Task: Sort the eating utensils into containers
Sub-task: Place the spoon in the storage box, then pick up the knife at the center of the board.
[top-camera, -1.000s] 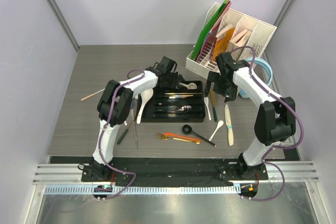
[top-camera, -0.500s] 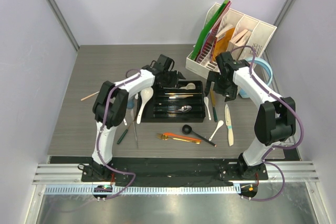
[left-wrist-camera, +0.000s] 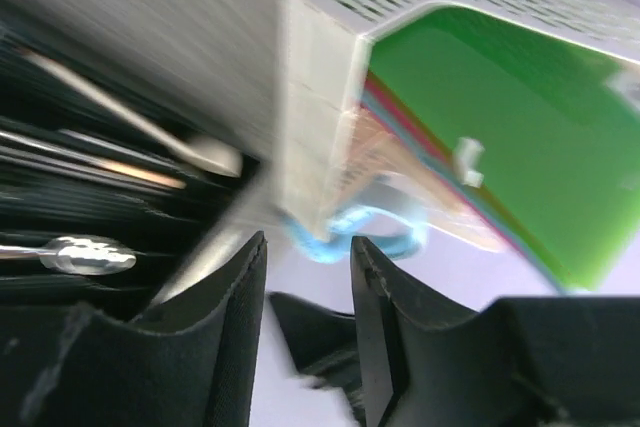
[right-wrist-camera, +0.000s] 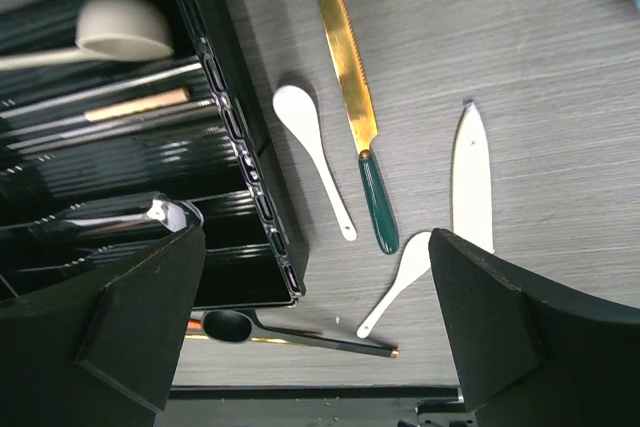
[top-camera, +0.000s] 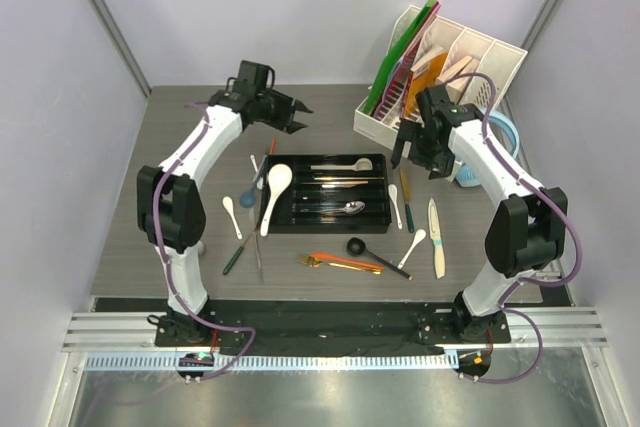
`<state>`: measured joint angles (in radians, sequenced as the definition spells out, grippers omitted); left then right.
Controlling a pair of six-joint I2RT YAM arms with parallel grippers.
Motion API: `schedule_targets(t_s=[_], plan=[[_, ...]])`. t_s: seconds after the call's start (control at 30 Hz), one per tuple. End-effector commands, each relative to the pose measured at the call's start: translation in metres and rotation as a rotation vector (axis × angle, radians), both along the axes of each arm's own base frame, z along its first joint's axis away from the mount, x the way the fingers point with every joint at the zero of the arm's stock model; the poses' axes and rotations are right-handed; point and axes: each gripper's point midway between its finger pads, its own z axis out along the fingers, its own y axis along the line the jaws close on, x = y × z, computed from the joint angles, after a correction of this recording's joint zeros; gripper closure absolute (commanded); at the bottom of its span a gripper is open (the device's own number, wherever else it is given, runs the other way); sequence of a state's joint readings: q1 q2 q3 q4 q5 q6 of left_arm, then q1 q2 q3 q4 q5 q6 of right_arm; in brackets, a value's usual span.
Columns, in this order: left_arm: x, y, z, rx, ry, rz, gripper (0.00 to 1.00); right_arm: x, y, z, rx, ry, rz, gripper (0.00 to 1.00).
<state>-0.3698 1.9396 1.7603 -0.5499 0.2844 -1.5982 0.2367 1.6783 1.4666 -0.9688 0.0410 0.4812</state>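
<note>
The upper end of the white knife's handle (top-camera: 437,243) is just below the blade. Next, I close my right gripper on it.
The black tray (top-camera: 300,219) sits mid-table and holds a white spoon (top-camera: 345,164), a steel spoon (top-camera: 351,207) and thin sticks. My left gripper (top-camera: 298,117) hovers behind the tray's far left corner. In its wrist view, the left gripper (left-wrist-camera: 308,242) is open and holds nothing. My right gripper (top-camera: 415,161) hangs wide open above the table just right of the tray. Below the right gripper (right-wrist-camera: 315,247) lie a gold knife (right-wrist-camera: 350,77), two white spoons (right-wrist-camera: 310,147) (right-wrist-camera: 400,282), a white knife (right-wrist-camera: 472,182) and a black spoon (right-wrist-camera: 290,332).
A large white spoon (top-camera: 275,192) lies in the tray's left end, and a blue spoon (top-camera: 247,197), a small white spoon (top-camera: 232,212) and a green-handled piece (top-camera: 233,259) lie left of the tray. Orange chopsticks (top-camera: 340,261) lie in front. A white file organiser (top-camera: 440,67) and light-blue headphones (top-camera: 505,137) stand back right.
My left arm has swung up and away from the tray's far side toward the back left, its jaws spreading a little. The right arm has barely moved.
</note>
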Motion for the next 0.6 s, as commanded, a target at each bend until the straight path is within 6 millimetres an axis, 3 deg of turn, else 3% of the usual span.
schedule_targets(t_s=[0.0, 0.1, 0.17, 0.37, 0.5, 0.57], plan=[[-0.066, 0.048, -0.035, 0.333, 0.071, -0.353, 0.61, 0.023, -0.004, 0.027, 0.017, -0.088, -0.044, 0.00], [-0.087, 0.082, -0.045, 0.526, 0.094, -0.406, 0.62, 0.034, 0.004, 0.029, 0.052, -0.102, -0.056, 0.00], [-0.090, 0.097, -0.038, 0.598, 0.063, -0.388, 0.62, 0.038, 0.016, 0.023, 0.108, -0.080, -0.051, 0.00], [-0.097, 0.115, -0.028, 0.634, 0.011, -0.313, 0.62, 0.050, 0.036, 0.017, 0.209, -0.045, -0.076, 0.00], [-0.112, 0.126, -0.030, 0.620, -0.033, -0.246, 0.63, 0.057, 0.043, 0.017, 0.233, -0.049, -0.092, 0.00], [-0.107, 0.136, -0.029, 0.593, -0.045, -0.203, 0.63, 0.060, 0.043, 0.021, 0.239, -0.062, -0.110, 0.00]])
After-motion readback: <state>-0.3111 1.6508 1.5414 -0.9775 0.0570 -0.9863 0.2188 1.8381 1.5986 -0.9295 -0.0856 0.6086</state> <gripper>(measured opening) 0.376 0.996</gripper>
